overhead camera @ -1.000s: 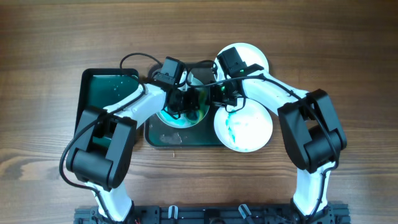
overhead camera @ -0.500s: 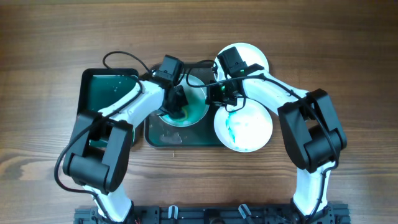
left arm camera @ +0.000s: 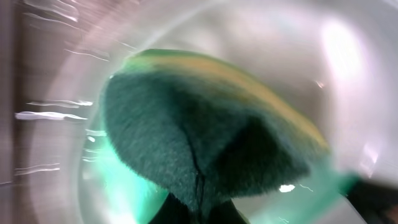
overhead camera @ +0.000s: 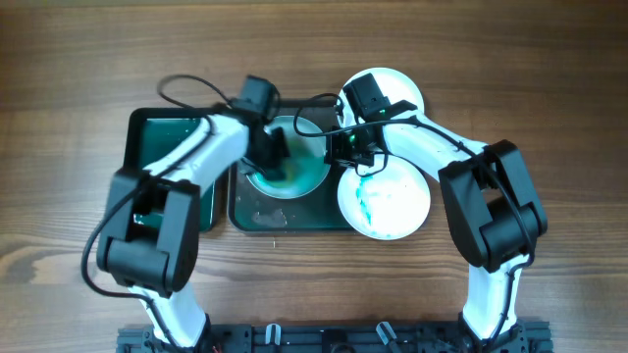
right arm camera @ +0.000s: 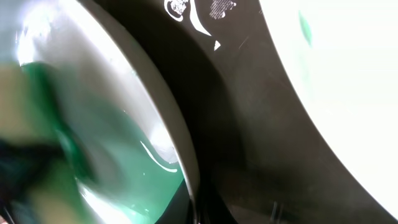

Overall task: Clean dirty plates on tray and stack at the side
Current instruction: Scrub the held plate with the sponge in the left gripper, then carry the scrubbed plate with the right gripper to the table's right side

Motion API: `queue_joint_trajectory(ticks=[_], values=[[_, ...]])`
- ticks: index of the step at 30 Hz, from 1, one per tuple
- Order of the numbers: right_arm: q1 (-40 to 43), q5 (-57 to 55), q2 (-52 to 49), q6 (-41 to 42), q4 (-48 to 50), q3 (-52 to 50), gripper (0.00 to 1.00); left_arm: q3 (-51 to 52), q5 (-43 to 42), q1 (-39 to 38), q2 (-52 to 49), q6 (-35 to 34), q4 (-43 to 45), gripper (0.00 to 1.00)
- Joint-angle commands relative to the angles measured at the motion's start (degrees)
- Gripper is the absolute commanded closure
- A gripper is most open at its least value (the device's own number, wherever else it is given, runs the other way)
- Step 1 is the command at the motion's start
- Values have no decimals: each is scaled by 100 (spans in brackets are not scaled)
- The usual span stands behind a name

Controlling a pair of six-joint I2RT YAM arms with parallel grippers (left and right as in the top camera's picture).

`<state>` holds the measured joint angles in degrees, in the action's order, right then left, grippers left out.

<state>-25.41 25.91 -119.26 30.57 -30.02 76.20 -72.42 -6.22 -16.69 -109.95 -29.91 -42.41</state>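
Note:
My right gripper is going to let go of the green-smeared plate on the bare table [overhead camera: 486,160] next to the white plates, opposite the bin.
A plate smeared with green liquid [overhead camera: 306,176] lies in the dark tray [overhead camera: 257,217]. My left gripper [overhead camera: 269,157] is shut on a green and yellow sponge [left arm camera: 199,134] and presses it on the plate's left part [left arm camera: 74,155]. My right gripper [overhead camera: 343,147] is shut on the plate's right rim [right arm camera: 177,140], one finger inside and one outside. A white plate with green streaks [overhead camera: 385,201] lies on the right part of the tray and also shows in the right wrist view [right arm camera: 348,87]. Another white plate [overhead camera: 397,86] lies behind it.
A green bin holding liquid [overhead camera: 162,142] stands left of the dark tray. The dark tray's floor [right arm camera: 249,106] shows between the held plate and the white plate. Wet smears lie on the tray's front part [overhead camera: 267,214].
My left gripper has moved the sponge leftward and a little back across the green plate. The right gripper has stayed on the plate's rim.

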Motion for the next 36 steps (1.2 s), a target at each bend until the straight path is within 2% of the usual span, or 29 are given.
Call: queue_joint_trajectory(ticks=[1, 5, 8, 16, 27, 29, 32, 36], values=[[-13, -20, -140, -44, -22, -57, 96, -1078, 1209, 214, 109, -94, -1003, 96], [-103, -481, 79, -63, -85, -33, 96, -1976, 1207, 409, 120, -72, -2411, 96], [-367, -1357, 544, -61, -168, -31, 96, -2243, 1209, 656, 157, -48, -2839, 96], [-1644, -5657, 1937, -138, -603, -31, 96, -2247, 1211, 1145, 205, 116, -2868, 96], [-3386, -10629, 2039, -1279, -551, -31, 96, -2247, 1207, 1134, 205, 111, -2745, 96], [-3595, -11232, 2037, -1279, -479, -31, 96, -2247, 1209, 1134, 205, 111, -2745, 96], [-3759, -11307, 2039, -1700, -238, -31, 96, -2247, 1209, 1134, 205, 111, -2745, 96], [-3775, -11307, 2039, -1818, -151, -31, 95, -2247, 1207, 1134, 205, 111, -2745, 96]])
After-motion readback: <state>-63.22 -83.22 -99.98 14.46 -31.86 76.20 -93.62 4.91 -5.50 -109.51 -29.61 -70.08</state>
